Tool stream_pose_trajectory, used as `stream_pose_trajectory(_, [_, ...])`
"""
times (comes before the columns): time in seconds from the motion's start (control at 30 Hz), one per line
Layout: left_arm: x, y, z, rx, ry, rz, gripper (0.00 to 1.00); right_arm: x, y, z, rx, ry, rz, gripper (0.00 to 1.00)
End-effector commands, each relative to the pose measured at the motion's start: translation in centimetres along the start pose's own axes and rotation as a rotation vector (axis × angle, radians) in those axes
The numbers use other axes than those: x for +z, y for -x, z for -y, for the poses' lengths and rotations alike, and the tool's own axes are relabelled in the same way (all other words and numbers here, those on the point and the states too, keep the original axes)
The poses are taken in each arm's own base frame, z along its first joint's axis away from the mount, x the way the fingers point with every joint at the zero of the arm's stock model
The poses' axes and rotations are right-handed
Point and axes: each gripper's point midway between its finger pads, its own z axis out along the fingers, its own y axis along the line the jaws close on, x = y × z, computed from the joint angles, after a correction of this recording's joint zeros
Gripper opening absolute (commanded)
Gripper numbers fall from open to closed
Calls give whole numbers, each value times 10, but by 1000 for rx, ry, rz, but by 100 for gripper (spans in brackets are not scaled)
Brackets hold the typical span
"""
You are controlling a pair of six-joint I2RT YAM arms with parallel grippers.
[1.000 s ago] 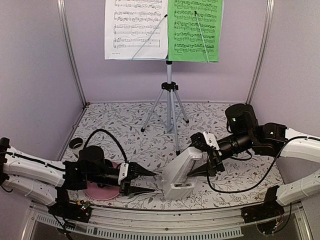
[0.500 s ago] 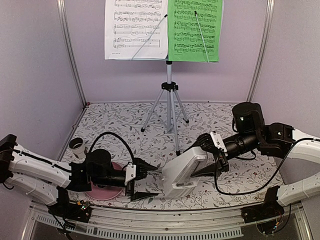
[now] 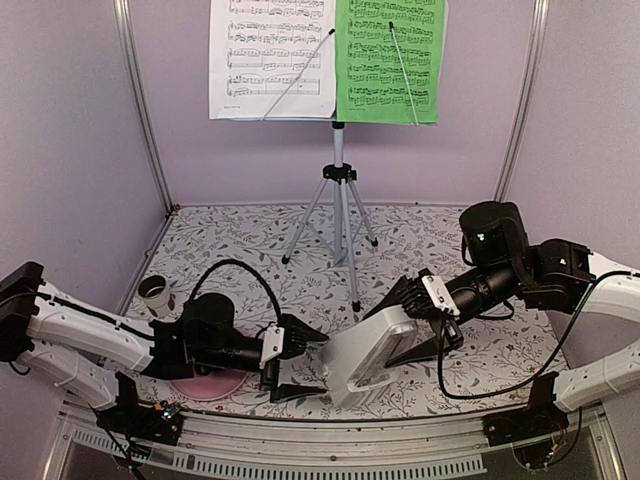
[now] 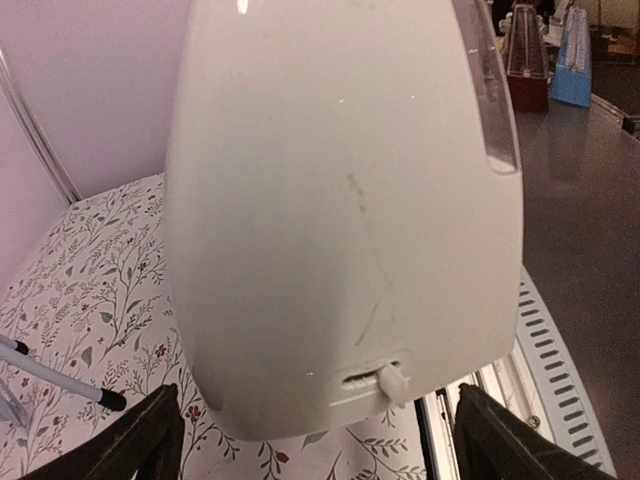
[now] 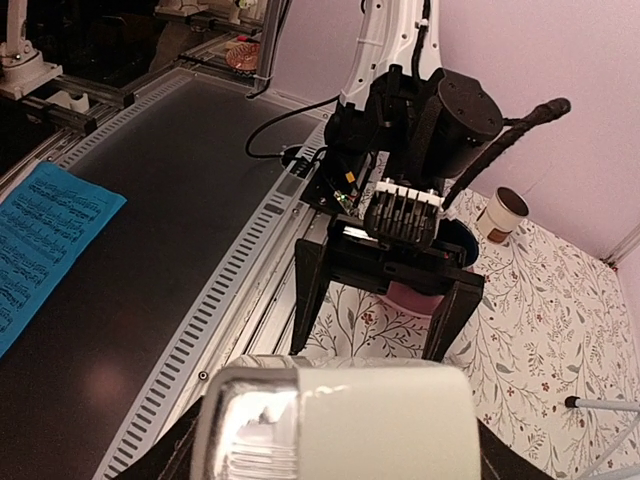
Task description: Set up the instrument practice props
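Next, my right gripper sets the metronome down upright on the table point(image 3: 321, 346) between the pink plate and the front leg of the tripod.
The small white pyramid metronome point(image 3: 362, 355) is tilted, its base near the table's front edge. My right gripper point(image 3: 385, 338) is shut on its upper part; in the right wrist view the metronome point(image 5: 340, 420) fills the bottom between my dark fingers point(image 5: 182, 452). My left gripper point(image 3: 318, 365) is open, its fingers either side of the metronome's base point(image 4: 340, 250) with gaps on both sides. The music stand's silver tripod point(image 3: 338, 215) stands at the back, with the white sheet point(image 3: 270, 60) and the green sheet point(image 3: 390, 60) side by side on it. The sheets hide the stand's desk.
A small beige cup point(image 3: 156, 295) stands at the left near the wall. A pink plate point(image 3: 205, 385) lies under my left arm, and the dark mug on it point(image 5: 455, 245) shows only in the right wrist view. A tripod leg point(image 4: 60, 380) reaches toward the middle.
My left gripper has moved right until its open fingers flank the metronome's base. My right gripper has turned the metronome slightly. The beige cup has come further into view.
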Motion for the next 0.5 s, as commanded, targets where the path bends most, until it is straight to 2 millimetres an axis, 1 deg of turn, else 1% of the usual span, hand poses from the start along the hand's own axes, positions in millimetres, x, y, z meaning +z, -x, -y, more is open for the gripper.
stream_pose_trajectory(0.0, [-4,19,0,12,-32,68,94,-2,29,4,-94,-15,61,20])
stream_pose_trajectory(0.07, [-8,20,-1,6,-32,76,94,-1,29,5,-92,-16,58,20])
stream_pose_trajectory(0.1, [-8,20,-2,3,-32,76,92,-1,30,5,-93,-16,60,20])
stream_pose_trajectory(0.33, [1,16,-4,-19,-51,49,72,0,34,7,-98,-23,67,20])
stream_pose_trajectory(0.47, [4,17,-7,-25,-42,46,70,-1,36,7,-97,-28,70,20])
